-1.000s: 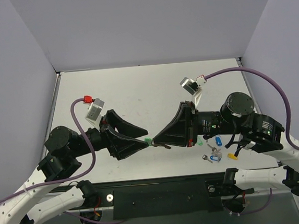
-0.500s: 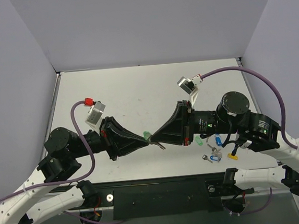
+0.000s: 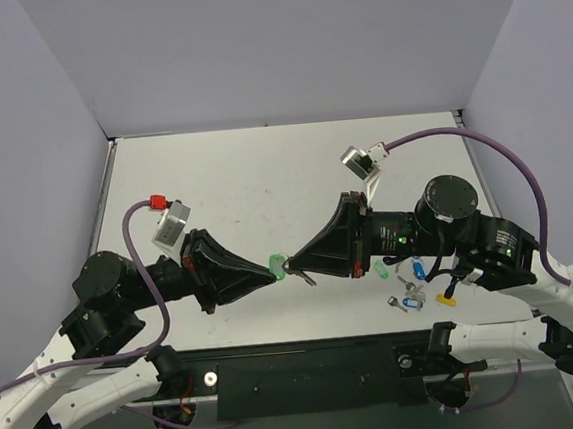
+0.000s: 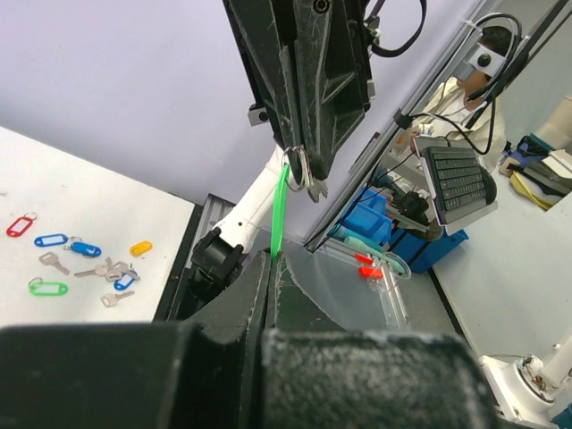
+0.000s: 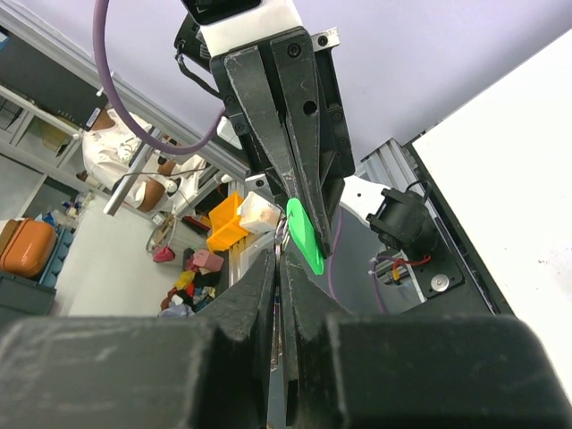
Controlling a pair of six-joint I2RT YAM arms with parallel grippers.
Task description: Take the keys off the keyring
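Observation:
The robot's left gripper holds the green tag while the key hangs from the keyring, so it should open and take the keyring [image 4: 291, 185] beside the right gripper's fingers.
Both grippers meet tip to tip above the near middle of the table. My left gripper [image 3: 273, 268] [image 4: 271, 257] is shut on the bright green tag of a keyring [image 3: 280, 264], which shows edge-on as a thin green strip [image 4: 280, 210] in the left wrist view. Facing it, my right gripper [image 3: 294, 267] [image 5: 280, 253] is shut on thin silver metal, apparently the keyring [image 4: 295, 170]. The held green tag [image 5: 304, 234] lies just beyond the right fingertips. A bare silver key [image 3: 307, 279] [image 4: 314, 187] dangles loose under the ring.
Loose key tags and keys lie on the table by the right arm: a green tag [image 3: 382, 271], three blue tags [image 3: 417, 268], a yellow tag [image 3: 445, 299] and silver keys [image 3: 405, 286]. The left wrist view also shows a red tag [image 4: 18, 225].
My left gripper went from open around the keyring's green tag to shut on it. The left arm has drawn back only slightly leftward. The right gripper shifted slightly left.

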